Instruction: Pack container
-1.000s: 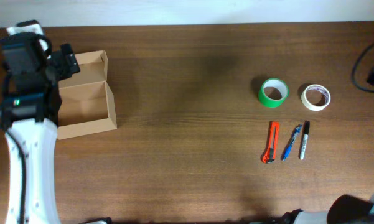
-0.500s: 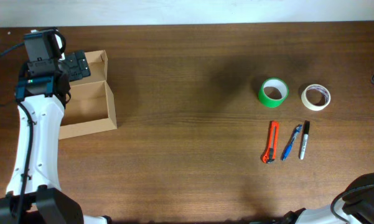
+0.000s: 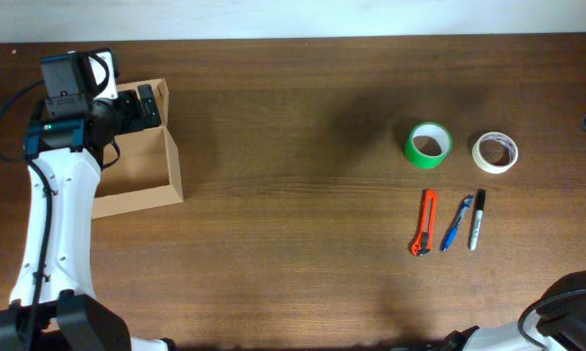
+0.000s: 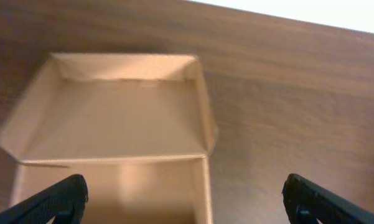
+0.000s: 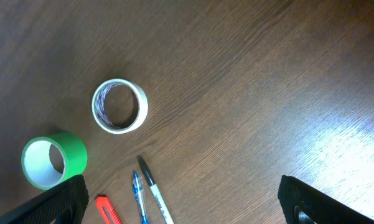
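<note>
I will close my left gripper on the middle of the cardboard container's side (image 3: pixel 175 164) (image 4: pixel 207 199) that faces the green tape roll.
The tan cardboard container (image 3: pixel 141 168) stands open and empty at the table's left, its lid flap folded back on the far side. In the left wrist view the container (image 4: pixel 112 118) fills the left half. My left gripper (image 3: pixel 144 107) hovers over the flap, open and empty; its fingertips (image 4: pixel 187 199) are high above the container. My right gripper (image 5: pixel 187 205) is open and empty, high above the table's right side. A green tape roll (image 3: pixel 429 144), a white tape roll (image 3: pixel 494 152), an orange box cutter (image 3: pixel 425 221), a blue pen (image 3: pixel 456 223) and a black marker (image 3: pixel 476 218) lie at the right.
The right wrist view shows the white tape roll (image 5: pixel 119 106), green tape roll (image 5: pixel 53 160), box cutter (image 5: pixel 109 211), pen (image 5: pixel 139 199) and marker (image 5: pixel 154 193) in its left half. The right arm's base (image 3: pixel 570 312) sits at the front right corner.
My left arm has swung from left of the container to over its lid flap, with the gripper now pointing right. The items on the right have not moved.
</note>
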Controlling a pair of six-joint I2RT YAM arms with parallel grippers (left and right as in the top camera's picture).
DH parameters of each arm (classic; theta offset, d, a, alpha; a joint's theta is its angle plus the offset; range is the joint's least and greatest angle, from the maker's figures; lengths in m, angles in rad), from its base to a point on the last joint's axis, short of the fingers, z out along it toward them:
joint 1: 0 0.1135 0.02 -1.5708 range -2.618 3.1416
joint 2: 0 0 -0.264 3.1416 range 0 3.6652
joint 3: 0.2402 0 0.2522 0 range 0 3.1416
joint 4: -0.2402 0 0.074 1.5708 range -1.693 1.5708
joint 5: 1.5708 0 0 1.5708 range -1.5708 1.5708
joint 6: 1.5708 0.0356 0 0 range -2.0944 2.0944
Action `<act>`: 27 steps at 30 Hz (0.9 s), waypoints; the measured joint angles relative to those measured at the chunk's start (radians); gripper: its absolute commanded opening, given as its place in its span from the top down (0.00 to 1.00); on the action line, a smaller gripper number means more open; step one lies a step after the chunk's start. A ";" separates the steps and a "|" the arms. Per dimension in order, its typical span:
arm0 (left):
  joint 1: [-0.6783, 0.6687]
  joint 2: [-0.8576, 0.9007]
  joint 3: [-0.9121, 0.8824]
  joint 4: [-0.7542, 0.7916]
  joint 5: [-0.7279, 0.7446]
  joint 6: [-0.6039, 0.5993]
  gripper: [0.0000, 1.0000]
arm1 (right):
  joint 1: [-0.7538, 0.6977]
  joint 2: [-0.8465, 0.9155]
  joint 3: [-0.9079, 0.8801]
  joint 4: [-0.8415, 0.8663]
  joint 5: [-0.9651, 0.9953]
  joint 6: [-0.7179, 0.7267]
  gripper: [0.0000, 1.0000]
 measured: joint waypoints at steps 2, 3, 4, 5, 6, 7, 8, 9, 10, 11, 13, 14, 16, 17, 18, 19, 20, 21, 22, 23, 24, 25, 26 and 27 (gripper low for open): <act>0.000 0.000 0.000 -0.015 0.046 0.000 0.00 | 0.000 0.000 0.000 0.000 0.000 0.000 0.01; 0.000 0.000 0.000 -0.019 0.074 0.000 0.00 | 0.000 0.000 0.000 0.000 0.000 -0.001 0.01; 0.000 0.000 0.000 -0.022 0.104 0.000 0.00 | 0.000 0.000 0.000 0.000 0.000 0.000 0.01; 0.000 0.000 0.000 -0.023 0.125 0.000 0.05 | 0.000 0.000 0.000 0.000 0.000 -0.001 0.01; 0.000 0.000 0.000 -0.025 0.143 0.000 0.11 | 0.000 0.000 0.000 0.000 0.000 0.000 0.01; 0.000 0.000 0.000 -0.031 0.152 -0.002 0.19 | 0.000 0.000 0.000 0.000 0.000 -0.001 0.01; 0.000 0.000 0.000 -0.045 0.156 -0.005 0.23 | 0.000 0.000 0.000 0.000 0.000 -0.001 0.01; 0.000 0.000 0.001 -0.069 0.157 -0.008 0.25 | 0.000 0.000 0.000 0.000 0.000 -0.001 0.01; -0.003 0.000 0.001 -0.111 0.151 -0.011 0.26 | 0.000 0.000 0.000 0.000 0.000 0.000 0.01; -0.006 0.000 0.001 -0.140 0.142 -0.016 0.26 | 0.000 0.000 0.000 0.000 0.000 0.000 0.01; -0.020 0.000 0.001 -0.234 0.094 -0.024 0.26 | 0.000 0.000 0.000 0.000 0.000 -0.001 0.01; -0.027 0.000 0.001 -0.262 0.078 -0.026 0.26 | 0.000 0.000 0.000 0.000 -0.001 0.000 0.01; -0.052 0.001 0.001 -0.320 0.030 -0.033 0.26 | 0.000 0.000 0.000 0.000 -0.001 -0.001 0.01; -0.064 0.004 0.005 -0.352 0.006 -0.040 0.26 | 0.000 0.000 0.000 0.000 -0.002 0.000 0.01; -0.076 0.010 0.015 -0.388 -0.012 -0.046 0.26 | 0.000 0.000 0.000 0.000 -0.003 0.000 0.01; -0.083 0.018 0.029 -0.413 -0.026 -0.053 0.26 | 0.000 0.000 0.000 0.000 -0.003 0.000 0.01; -0.086 0.032 0.052 -0.445 -0.037 -0.061 0.26 | 0.000 0.000 0.000 0.000 -0.003 0.000 0.01; -0.087 0.046 0.076 -0.470 -0.046 -0.066 0.26 | 0.000 0.000 0.000 0.000 -0.003 -0.001 0.01; -0.086 0.070 0.113 -0.504 -0.057 -0.072 0.26 | 0.000 0.000 0.000 0.000 -0.003 -0.001 0.01; -0.086 0.097 0.150 -0.527 -0.069 -0.079 0.26 | 0.000 0.000 0.000 0.000 -0.003 0.000 0.01; -0.086 0.119 0.177 -0.540 -0.073 -0.082 0.26 | 0.000 0.000 0.000 0.000 -0.003 0.000 0.01; -0.085 0.149 0.207 -0.549 -0.080 -0.086 0.26 | 0.000 0.000 0.000 0.000 -0.003 -0.001 0.01; -0.085 0.179 0.231 -0.551 -0.085 -0.089 0.26 | 0.000 0.000 0.000 0.000 -0.003 0.000 0.01; -0.085 0.210 0.253 -0.549 -0.088 -0.092 0.26 | 0.000 0.000 0.000 0.000 -0.003 0.000 0.01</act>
